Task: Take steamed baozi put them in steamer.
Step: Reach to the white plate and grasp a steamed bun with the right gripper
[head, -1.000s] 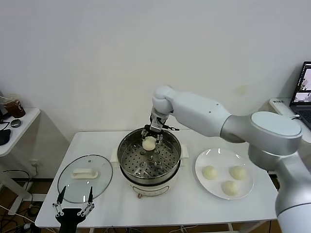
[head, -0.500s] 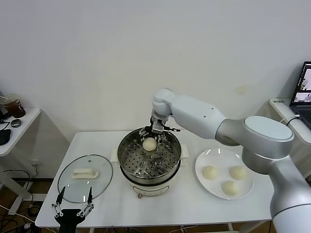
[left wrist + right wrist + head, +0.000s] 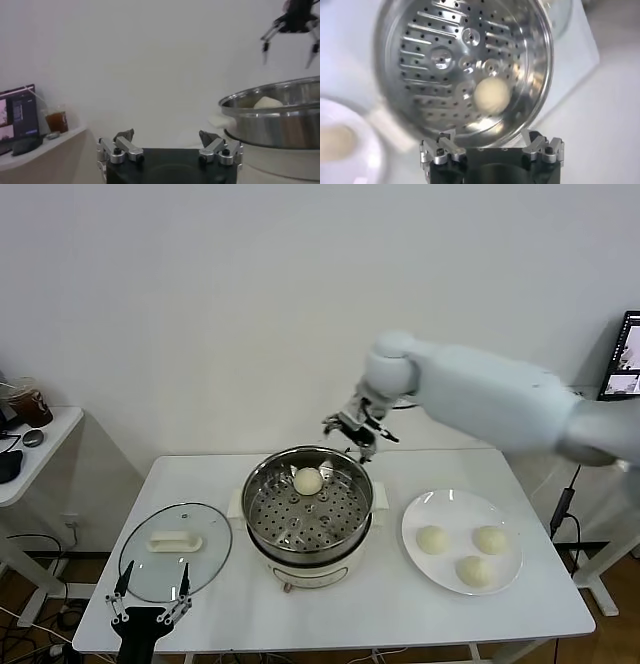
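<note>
My right gripper needs to next go to the white plate and grab the baozi point(image 3: 433, 540) point(image 3: 336, 144) nearest the steamer by its sides.
The shiny steel steamer point(image 3: 255, 499) stands mid-table with one cream-white baozi point(image 3: 307, 480) on the far part of its perforated tray; the bun also shows in the right wrist view point(image 3: 491, 95) and in the left wrist view point(image 3: 268, 103). Three more baozi point(image 3: 432, 539) point(image 3: 490, 539) point(image 3: 474, 571) lie on a white plate point(image 3: 440, 504) to the right. My right gripper point(image 3: 358, 430) is open and empty, raised above the steamer's far right rim. My left gripper point(image 3: 152, 609) is open and empty, parked in the air at the table's front left.
A round glass lid point(image 3: 205, 559) with a white handle lies on the table left of the steamer. A side table point(image 3: 40, 449) with a cup stands at far left. A laptop point(image 3: 625, 369) shows at the right edge.
My right gripper has let go of the baozi, lifted out of the steamer and moved up and to the right. The bun stays on the tray. The left arm has not moved.
</note>
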